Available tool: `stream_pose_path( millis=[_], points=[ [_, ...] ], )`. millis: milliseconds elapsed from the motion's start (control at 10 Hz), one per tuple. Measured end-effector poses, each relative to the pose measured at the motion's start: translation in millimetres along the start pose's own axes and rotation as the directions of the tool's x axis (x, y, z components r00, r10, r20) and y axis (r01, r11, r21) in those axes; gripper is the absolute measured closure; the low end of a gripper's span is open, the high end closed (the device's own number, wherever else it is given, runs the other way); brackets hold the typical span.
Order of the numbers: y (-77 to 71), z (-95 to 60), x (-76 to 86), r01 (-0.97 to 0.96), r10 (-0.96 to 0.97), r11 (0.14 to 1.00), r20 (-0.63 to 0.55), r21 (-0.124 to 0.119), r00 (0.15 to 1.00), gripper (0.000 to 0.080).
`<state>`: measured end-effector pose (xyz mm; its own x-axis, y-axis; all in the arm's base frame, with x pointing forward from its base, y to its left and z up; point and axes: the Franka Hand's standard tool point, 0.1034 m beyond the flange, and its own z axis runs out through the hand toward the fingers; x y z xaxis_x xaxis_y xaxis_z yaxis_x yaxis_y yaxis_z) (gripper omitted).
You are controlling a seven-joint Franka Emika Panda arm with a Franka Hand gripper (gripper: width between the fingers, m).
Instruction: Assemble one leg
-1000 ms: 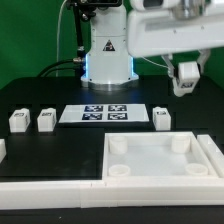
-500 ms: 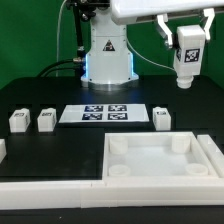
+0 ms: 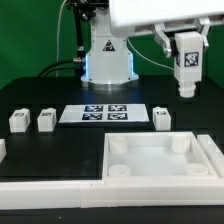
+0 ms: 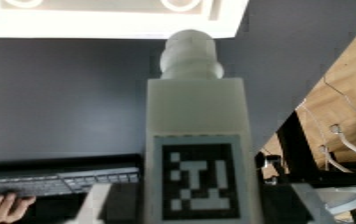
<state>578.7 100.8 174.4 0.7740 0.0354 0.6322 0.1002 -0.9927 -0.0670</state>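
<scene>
I will use my gripper to set the white leg, now raised well above the table, down in the near panel socket (image 3: 197,169) (image 4: 184,4) farthest from the small white piece.
My gripper (image 3: 186,52) is raised at the exterior view's upper right, shut on a white leg (image 3: 187,66) with a black-and-white tag that hangs well above the table. In the wrist view the held leg (image 4: 196,115) fills the middle, its round peg pointing away, pale fingers with dark pads (image 4: 154,202) on both sides. Three more legs lie on the black table: two on the exterior view's left (image 3: 18,121) (image 3: 46,120) and one right of the marker board (image 3: 162,117). The large white panel with round corner sockets (image 3: 160,158) lies in front.
The marker board (image 3: 106,113) lies mid-table before the robot base (image 3: 106,60). A white border wall (image 3: 50,185) runs along the front edge. A small white piece (image 3: 2,149) sits at the exterior view's left edge.
The gripper with the leg has risen from about a second ago and turned, so the tag now faces the exterior camera; since half a second ago it has shifted only slightly.
</scene>
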Motion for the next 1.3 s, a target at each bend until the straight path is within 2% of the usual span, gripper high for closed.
stream_pose_path(
  millis=[100,200,300,500,700,1000,1300],
  points=[
    [1.6,18.8,8.6,0.011,-0.011,1.000,0.001,-0.002,1.000,0.0508],
    [4.7,31.2,19.5,0.017,-0.017,1.000,-0.011,-0.005,1.000,0.0508],
    [6.5,44.1,19.9,0.012,-0.012,1.000,-0.008,-0.006,1.000,0.0508],
    [8.6,65.0,5.0,0.006,-0.006,1.000,0.019,-0.006,1.000,0.0508],
    [2.4,77.1,-13.5,-0.001,0.001,1.000,0.052,-0.002,0.999,0.0508],
    [4.9,86.1,-22.8,-0.005,0.005,1.000,0.072,-0.004,0.997,0.0508],
    [4.8,89.9,-23.2,-0.006,0.006,1.000,0.074,-0.003,0.997,0.0508]
  ],
)
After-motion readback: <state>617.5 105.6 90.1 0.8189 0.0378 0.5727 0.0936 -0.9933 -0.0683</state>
